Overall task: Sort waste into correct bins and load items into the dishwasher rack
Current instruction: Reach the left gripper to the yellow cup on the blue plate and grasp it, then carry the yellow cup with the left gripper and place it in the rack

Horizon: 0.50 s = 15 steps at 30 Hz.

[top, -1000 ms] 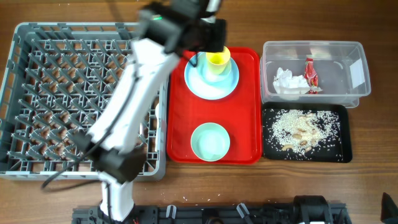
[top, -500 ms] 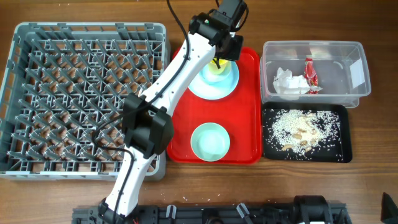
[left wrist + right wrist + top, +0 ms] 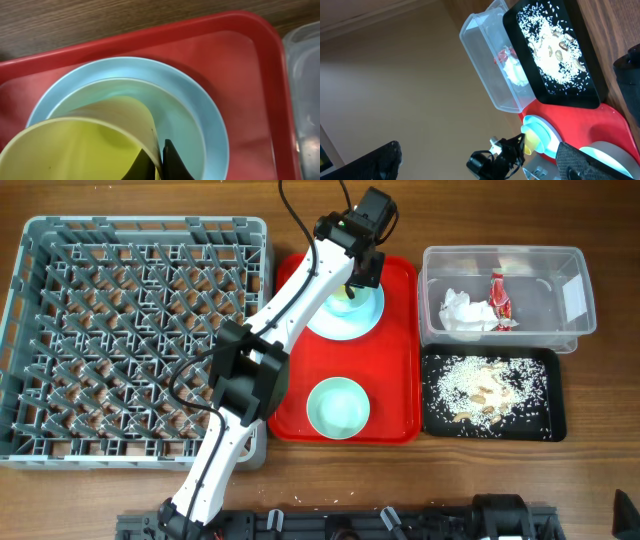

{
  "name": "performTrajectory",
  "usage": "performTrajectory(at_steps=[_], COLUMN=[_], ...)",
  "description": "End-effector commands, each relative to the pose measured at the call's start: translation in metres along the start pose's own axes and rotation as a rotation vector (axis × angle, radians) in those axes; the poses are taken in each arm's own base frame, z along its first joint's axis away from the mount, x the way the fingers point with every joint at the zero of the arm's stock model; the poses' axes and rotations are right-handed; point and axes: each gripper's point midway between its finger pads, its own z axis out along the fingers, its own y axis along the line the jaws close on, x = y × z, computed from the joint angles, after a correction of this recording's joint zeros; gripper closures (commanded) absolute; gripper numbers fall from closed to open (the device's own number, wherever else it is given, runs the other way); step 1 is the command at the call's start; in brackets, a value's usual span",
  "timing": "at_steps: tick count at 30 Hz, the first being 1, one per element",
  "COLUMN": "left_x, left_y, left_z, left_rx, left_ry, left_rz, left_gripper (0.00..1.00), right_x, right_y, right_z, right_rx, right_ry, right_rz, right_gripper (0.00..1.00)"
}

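Observation:
Next, my left gripper lets go of the yellow cup in the grey dishwasher rack's back corner (image 3: 213, 270) nearest the red tray.
The small yellow cup (image 3: 346, 296) is tilted in a light blue bowl on the round light blue plate (image 3: 345, 321) at the back of the flat red tray (image 3: 398, 360). My left gripper (image 3: 356, 280) is over it, shut on the cup's wall. In the left wrist view one finger is inside and one outside the yellow cup (image 3: 75, 150), with the left gripper (image 3: 161, 161) above the blue plate (image 3: 200, 107). The pale green bowl (image 3: 338, 407) sits at the tray's front. My right gripper (image 3: 477, 149) is open and empty, off the table. The spoon and fork are out of view.
The grey dishwasher rack (image 3: 60, 240) fills the left side. The clear tub (image 3: 576, 330) at the back right holds the white napkin (image 3: 460, 312) and red wrapper (image 3: 499, 298). The black tray (image 3: 556, 392) in front of it holds rice scraps (image 3: 485, 387).
My left arm has swung right and straightened, and its gripper has come down over the yellow cup and closed on its rim. The other things have not moved.

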Motion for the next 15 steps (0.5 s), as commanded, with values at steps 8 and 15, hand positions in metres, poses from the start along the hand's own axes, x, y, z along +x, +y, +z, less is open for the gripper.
performTrajectory(at_steps=[8, 15], left_x=[-0.024, -0.006], left_y=[0.037, 0.136], left_z=[-0.253, -0.301], left_rx=[0.139, 0.899], left_ry=[-0.321, -0.198], left_rz=[-0.076, -0.288], left_gripper=[0.96, 0.96], right_x=[-0.004, -0.004], right_y=[0.001, 0.001], right_z=[-0.001, -0.001], right_rx=[-0.018, -0.018], right_ry=[-0.015, -0.015], right_rz=[0.012, 0.012], right_gripper=[0.00, 0.00])
